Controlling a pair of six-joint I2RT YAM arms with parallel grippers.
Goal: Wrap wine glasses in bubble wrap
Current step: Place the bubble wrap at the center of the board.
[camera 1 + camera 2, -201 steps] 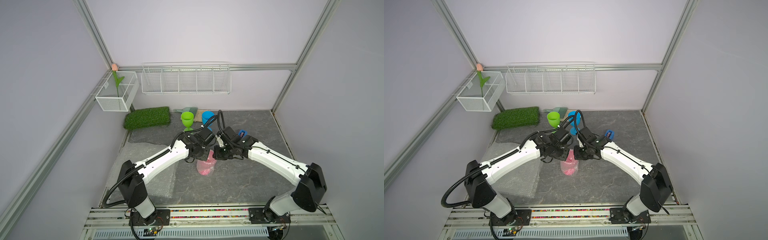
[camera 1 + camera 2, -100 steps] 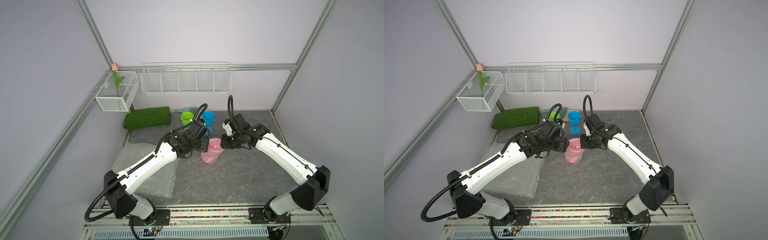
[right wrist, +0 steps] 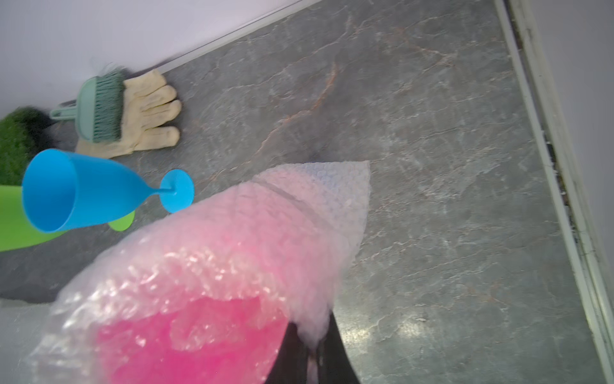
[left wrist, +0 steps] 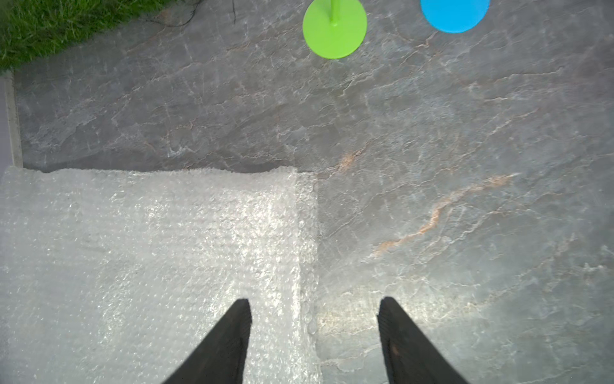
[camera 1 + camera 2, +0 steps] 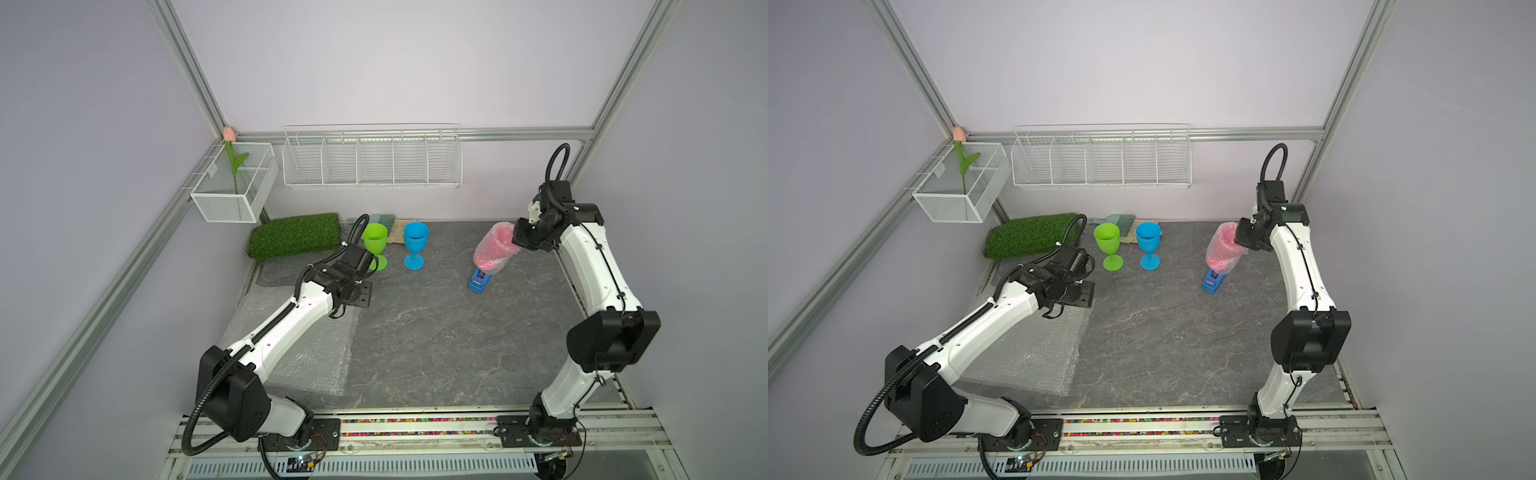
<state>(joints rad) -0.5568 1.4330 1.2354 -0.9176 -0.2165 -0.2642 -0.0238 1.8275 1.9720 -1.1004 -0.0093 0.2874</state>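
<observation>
The top bubble wrap sheet's edge (image 5: 351,323) (image 4: 299,265) that faces the blue tape dispenser will be gripped by my left gripper near the sheet's back corner.
My right gripper (image 3: 314,342) is shut on a pinch of bubble wrap that encloses the pink wine glass (image 5: 494,251) (image 3: 216,266). The bundle hangs tilted at the back right, just above a blue tape dispenser. The green wine glass (image 5: 375,241) and the blue wine glass (image 5: 415,239) stand upright and bare at the back middle in both top views. My left gripper (image 4: 314,306) is open and empty. It hovers over the right edge of the flat bubble wrap sheets (image 4: 149,249) (image 5: 1025,353) at the front left.
The blue tape dispenser (image 5: 480,282) lies under the held bundle. A green turf mat (image 5: 295,235) sits at the back left. A small brush (image 3: 99,109) and a beige glove (image 3: 146,113) lie by the back wall. A wire rack (image 5: 372,158) hangs on that wall.
The left gripper opened, let go of the wrapped pink glass and drew back left over the sheets. The right gripper carried the bundle from the middle up to the back right.
</observation>
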